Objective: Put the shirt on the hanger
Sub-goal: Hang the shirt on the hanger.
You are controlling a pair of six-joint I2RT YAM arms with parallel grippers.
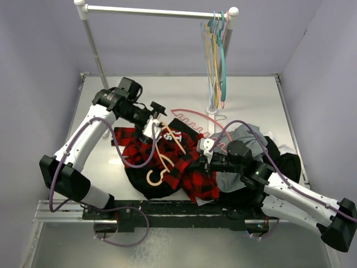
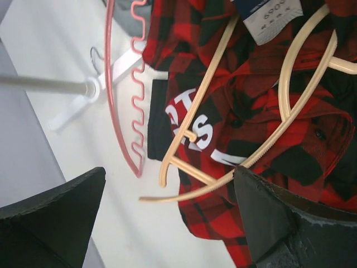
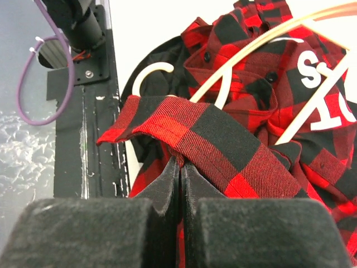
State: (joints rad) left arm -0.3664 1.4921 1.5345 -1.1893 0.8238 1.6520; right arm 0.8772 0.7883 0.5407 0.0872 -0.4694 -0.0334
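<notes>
The fingers of my left gripper need to next reach along the pale tan hanger and close on the hanger's ridged arm (image 1: pixel 157 145) (image 2: pixel 233 173), near where the hanger's crossbar joins it.
The red-and-black plaid shirt (image 1: pixel 184 167) lies crumpled in the middle of the table, with white lettering showing across the plaid (image 2: pixel 192 125). The pale tan hanger (image 1: pixel 150 180) lies on top of it, hook toward the near edge. My left gripper (image 2: pixel 167 223) hovers open over the shirt's far end. One tip of the hanger (image 2: pixel 184 192) reaches into the gap between its fingers (image 2: pixel 279 218) and seems to touch neither. My right gripper (image 3: pixel 181 162) is shut on a raised fold of the shirt (image 3: pixel 223 139) at its near right side, beside the hanger's hook (image 3: pixel 150 72).
A pink hanger with a wavy bar (image 1: pixel 192 120) lies on the table behind the shirt. A white rack (image 1: pixel 159 11) at the back holds several hangers (image 1: pixel 215 50). A grey garment (image 1: pixel 242 137) and a black one (image 1: pixel 284 162) lie right of the shirt. The arms' black rail (image 1: pixel 167 215) runs along the near edge.
</notes>
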